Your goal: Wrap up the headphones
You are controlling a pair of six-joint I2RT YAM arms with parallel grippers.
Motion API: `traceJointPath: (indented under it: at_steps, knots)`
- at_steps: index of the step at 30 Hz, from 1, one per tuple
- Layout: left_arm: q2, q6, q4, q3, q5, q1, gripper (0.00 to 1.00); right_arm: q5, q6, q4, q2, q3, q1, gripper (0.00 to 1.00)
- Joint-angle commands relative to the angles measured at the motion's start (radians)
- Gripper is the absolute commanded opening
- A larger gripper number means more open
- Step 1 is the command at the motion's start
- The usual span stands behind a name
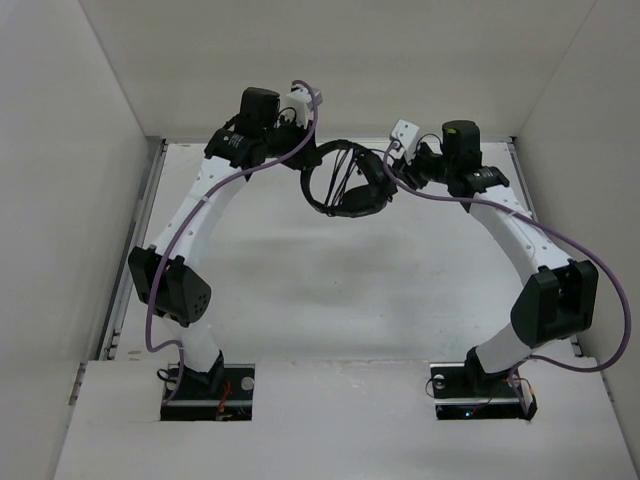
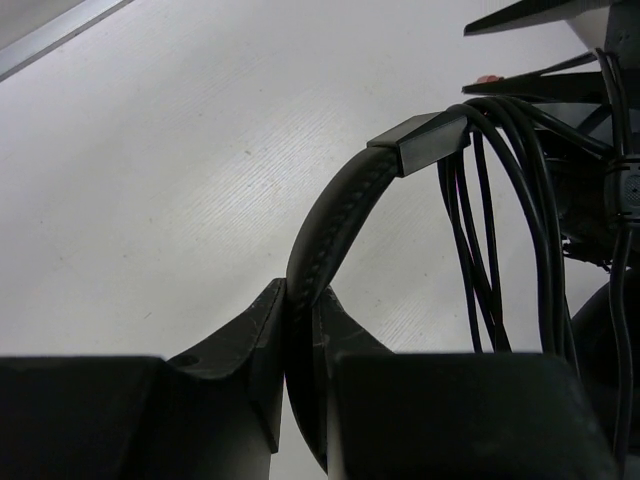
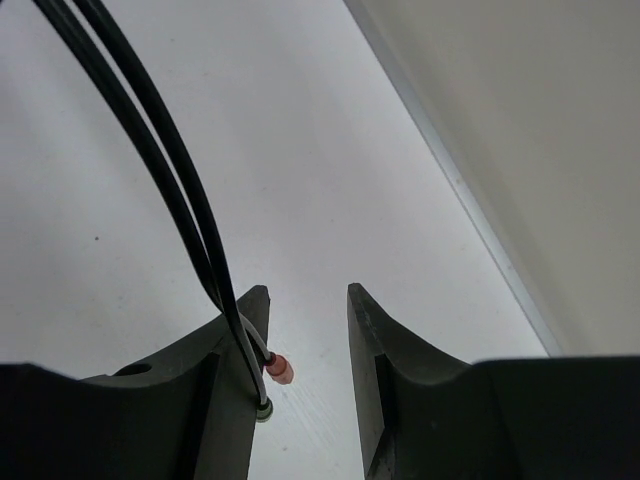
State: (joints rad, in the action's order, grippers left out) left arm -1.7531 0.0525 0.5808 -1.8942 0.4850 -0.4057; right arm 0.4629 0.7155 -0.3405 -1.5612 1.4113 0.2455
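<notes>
I need to let go of the black headphones with my left gripper on the back half of the white table (image 1: pixel 337 216), between my two arms.
The black headphones (image 1: pixel 345 188) hang in the air between my two arms, above the back of the table. My left gripper (image 2: pixel 300 300) is shut on the stitched headband (image 2: pixel 335 215). Several loops of thin black cable (image 2: pixel 480 250) hang from the headband beside an earcup (image 2: pixel 600 340). My right gripper (image 3: pixel 308 300) is only partly open. Two cable strands (image 3: pixel 150 150) run down along the inner face of its left finger (image 3: pixel 235 350). They end there in a red-tipped plug (image 3: pixel 279 371) and a green-tipped plug (image 3: pixel 263 408), not clamped.
The white table (image 1: pixel 320 290) lies under both arms, with a metal rail (image 3: pixel 450 170) along its right edge and white walls around it. Purple robot cables (image 1: pixel 560 240) loop along both arms.
</notes>
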Motion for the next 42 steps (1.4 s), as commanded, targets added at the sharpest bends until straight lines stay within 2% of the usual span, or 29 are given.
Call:
traceJointPath:
  at_steps: [1,5,18,24,31,42]
  knots:
    - [0.023,-0.072,-0.067,-0.062,0.093,0.017,0.00,0.085,-0.033,-0.015,0.024,-0.018,-0.022,0.43]
    - [0.017,-0.074,-0.065,-0.066,0.105,0.017,0.00,0.137,-0.060,-0.017,0.024,-0.018,-0.036,0.44]
    - [-0.003,-0.072,-0.062,-0.075,0.115,0.032,0.00,0.488,-0.240,-0.147,-0.014,0.113,-0.096,0.50]
    - [-0.013,-0.072,-0.062,-0.078,0.113,0.040,0.00,0.523,-0.286,-0.143,-0.020,0.117,-0.116,0.54]
    - [-0.022,-0.077,-0.067,-0.080,0.110,0.051,0.00,0.703,-0.473,-0.134,-0.040,0.158,-0.168,0.56]
    - [-0.029,-0.076,-0.076,-0.079,0.104,0.058,0.01,0.652,-0.478,-0.088,-0.022,0.084,-0.170,0.57]
